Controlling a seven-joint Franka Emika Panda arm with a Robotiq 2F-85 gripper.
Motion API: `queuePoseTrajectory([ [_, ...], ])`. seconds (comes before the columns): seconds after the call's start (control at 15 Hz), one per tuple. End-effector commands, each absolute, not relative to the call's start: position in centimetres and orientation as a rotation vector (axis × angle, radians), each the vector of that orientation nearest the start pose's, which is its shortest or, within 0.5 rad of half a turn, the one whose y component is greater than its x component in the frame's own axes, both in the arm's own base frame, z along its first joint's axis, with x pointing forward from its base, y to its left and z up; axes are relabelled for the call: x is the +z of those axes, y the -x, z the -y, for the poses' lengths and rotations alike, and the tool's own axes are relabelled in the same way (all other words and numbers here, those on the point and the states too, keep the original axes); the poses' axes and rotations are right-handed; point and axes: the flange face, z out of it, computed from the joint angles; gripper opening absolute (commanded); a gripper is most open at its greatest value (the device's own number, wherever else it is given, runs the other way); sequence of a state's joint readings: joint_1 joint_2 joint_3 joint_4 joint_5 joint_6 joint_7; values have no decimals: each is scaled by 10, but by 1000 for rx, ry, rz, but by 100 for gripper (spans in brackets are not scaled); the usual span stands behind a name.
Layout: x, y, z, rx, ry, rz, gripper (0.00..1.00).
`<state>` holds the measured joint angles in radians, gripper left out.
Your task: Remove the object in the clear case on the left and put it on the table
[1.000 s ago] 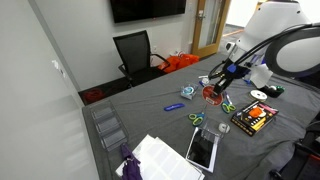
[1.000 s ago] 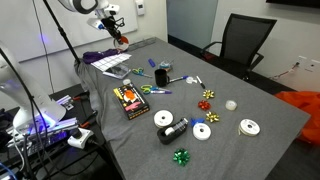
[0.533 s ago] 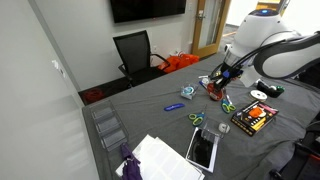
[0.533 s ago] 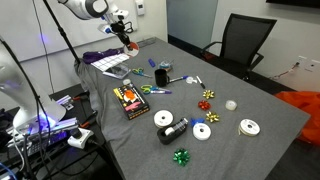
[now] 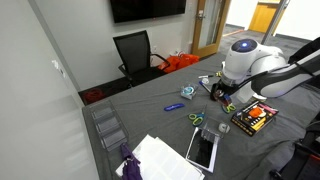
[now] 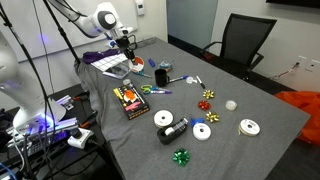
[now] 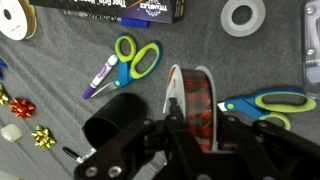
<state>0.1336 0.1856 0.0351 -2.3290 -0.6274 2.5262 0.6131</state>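
Observation:
My gripper is going to set the object down. It will let go of it on the table [image 5: 214, 116] [image 7: 189, 81] between the blue-green scissors and the green scissors.
My gripper [image 7: 197, 128] is shut on the object, a spool of red ribbon [image 7: 195, 98] with a dark checked pattern, and holds it upright on edge just above the dark grey table [image 7: 70, 45]. In an exterior view the gripper [image 6: 137, 63] hangs low over the table's far corner, near a black cup [image 6: 161, 75]. In an exterior view the spool shows in the gripper. The clear cases [image 5: 108, 128] stand at the table's left edge, far from the gripper.
Under the gripper lie green scissors [image 7: 136, 58], blue-green scissors [image 7: 268, 102], a purple marker [image 7: 100, 76], a black cup [image 7: 113, 118] and a white tape roll [image 7: 242, 15]. An orange-and-black box [image 6: 130, 98], white discs [image 6: 202, 131], bows [image 6: 208, 97] and papers [image 5: 160, 158] are spread around.
The arm has moved inward over the table and come down with the red spool held in the gripper; it now hangs just above the scissors and the cup.

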Motion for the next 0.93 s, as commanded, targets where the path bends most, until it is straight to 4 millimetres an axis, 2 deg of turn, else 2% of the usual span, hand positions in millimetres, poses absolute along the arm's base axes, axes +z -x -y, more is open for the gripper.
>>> queuePoseTrajectory([
  [0.0, 234, -514, -89, -208, 3550, 145, 7],
  [0.27, 208, -516, -90, -183, 3586, 157, 7],
  [0.73, 172, -532, -97, -168, 3611, 153, 7],
  [0.8, 167, -534, -98, -161, 3618, 170, 14],
  [0.87, 162, -534, -98, -152, 3625, 199, 54],
])
